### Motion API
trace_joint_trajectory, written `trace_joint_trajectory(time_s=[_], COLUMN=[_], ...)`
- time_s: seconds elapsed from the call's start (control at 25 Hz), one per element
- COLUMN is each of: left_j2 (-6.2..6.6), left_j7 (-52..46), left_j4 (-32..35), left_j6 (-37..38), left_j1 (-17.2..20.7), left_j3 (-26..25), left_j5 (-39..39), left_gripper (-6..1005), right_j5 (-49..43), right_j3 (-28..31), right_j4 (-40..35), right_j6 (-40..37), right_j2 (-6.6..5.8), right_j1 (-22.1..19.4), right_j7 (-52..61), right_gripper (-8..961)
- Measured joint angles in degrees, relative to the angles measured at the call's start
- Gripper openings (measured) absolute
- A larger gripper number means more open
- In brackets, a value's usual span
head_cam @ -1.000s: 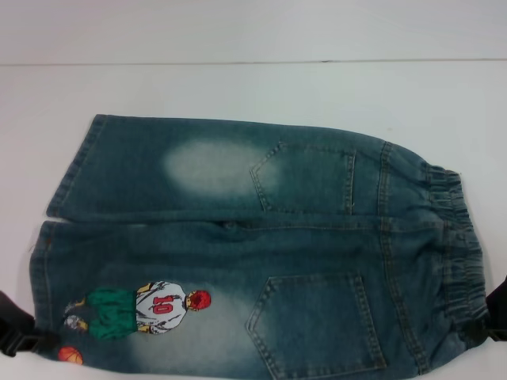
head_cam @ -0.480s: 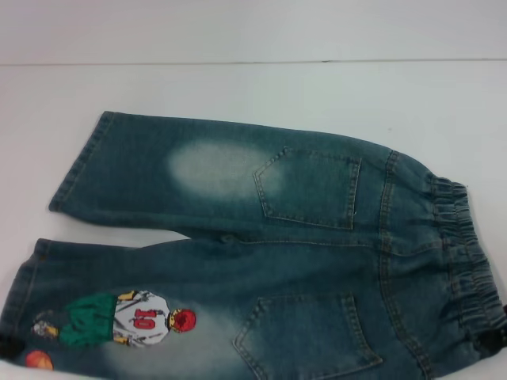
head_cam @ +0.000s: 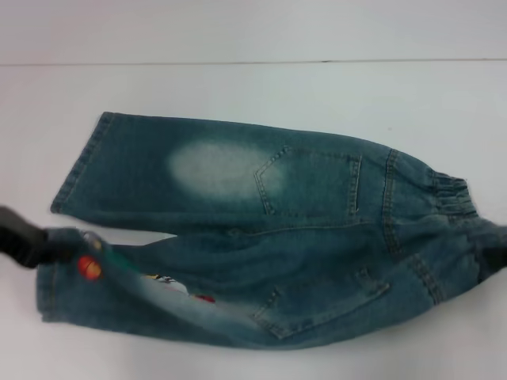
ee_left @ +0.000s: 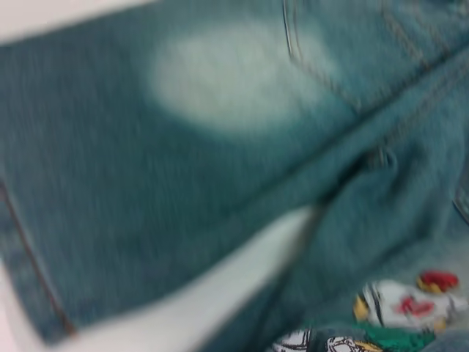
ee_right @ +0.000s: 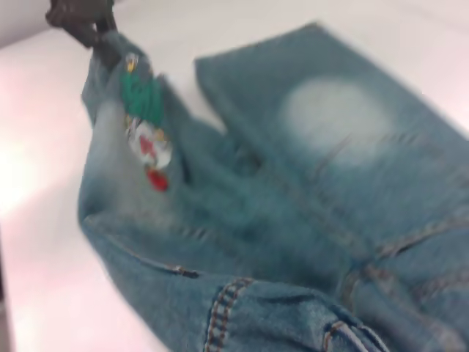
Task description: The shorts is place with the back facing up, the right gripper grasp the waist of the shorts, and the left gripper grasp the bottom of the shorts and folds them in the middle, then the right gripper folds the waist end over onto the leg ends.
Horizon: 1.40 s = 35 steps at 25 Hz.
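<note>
Next, the left gripper releases the hem of the shorts' near leg on the far leg (head_cam: 116, 117), by its hem corner nearest the wall.
The denim shorts (head_cam: 261, 198) lie back up on the white table, waist (head_cam: 455, 198) to the right and leg ends to the left. The far leg (head_cam: 182, 170) rests flat, showing a pale patch (ee_left: 234, 73) and a pocket. My left gripper (head_cam: 30, 245) is shut on the near leg's hem (head_cam: 59, 269), holding it raised beside the orange ball print (head_cam: 89, 267). At the right edge my right gripper (head_cam: 493, 260) is shut on the near part of the waist. The near half hangs creased between them, its player print (ee_right: 146, 132) crumpled. In the right wrist view the left gripper (ee_right: 80, 18) pinches that hem.
The white table (head_cam: 238, 87) stretches bare beyond the shorts to a thin seam, with more white table past it. A strip of table (head_cam: 127, 235) shows between the two legs.
Both grippers have lifted the near half of the shorts off the table and carried it toward the far leg. The near leg, flat before, now sags in folds and the print is crumpled.
</note>
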Motion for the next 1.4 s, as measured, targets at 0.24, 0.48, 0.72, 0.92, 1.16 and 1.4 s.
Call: trace_joint_trajectory(time_s=[0.24,0.48,0.72,0.92,1.16,1.4], left_j2=[-1.74,-2.72,-3.61,-4.68,-4.73,-4.25], left_j7=[-2.78,-4.83,-5.15,-5.52,-5.97,-6.00], left_j4=[-0.05,-0.11,-1.59,-3.80,-8.39,-11.32], left_j6=[-7.98,-17.07,-24.98,-33.45,-41.58,-46.93], left_j1=[-1.98,-2.64,-3.50,-4.27,-5.79,-7.25], left_j3=[0.07,0.33,1.29,5.23,9.56,10.11], left_j5=[-1.61,-4.15,-6.97,-7.13,-7.23,-6.59], left_gripper=[6,6,6,6,7,7], right_j5=[3.58,6.99,9.54,9.14,8.85,6.05], right_j3=[2.27,3.37,3.02,1.87,-1.17,-1.87], right_j4=[0.61,2.19,5.73,10.78,14.63,17.62], right_j6=[7.31,12.25,19.91,26.91,33.98,39.81], right_j2=[0.22,0.27,0.00,-0.21,-0.31,-0.51], right_j1=[0.24,0.59,1.88,4.30,5.49,6.19], right_j7=[2.85,6.21,9.49,10.89,11.14,11.86], right_gripper=[54,53,53,53,53,52])
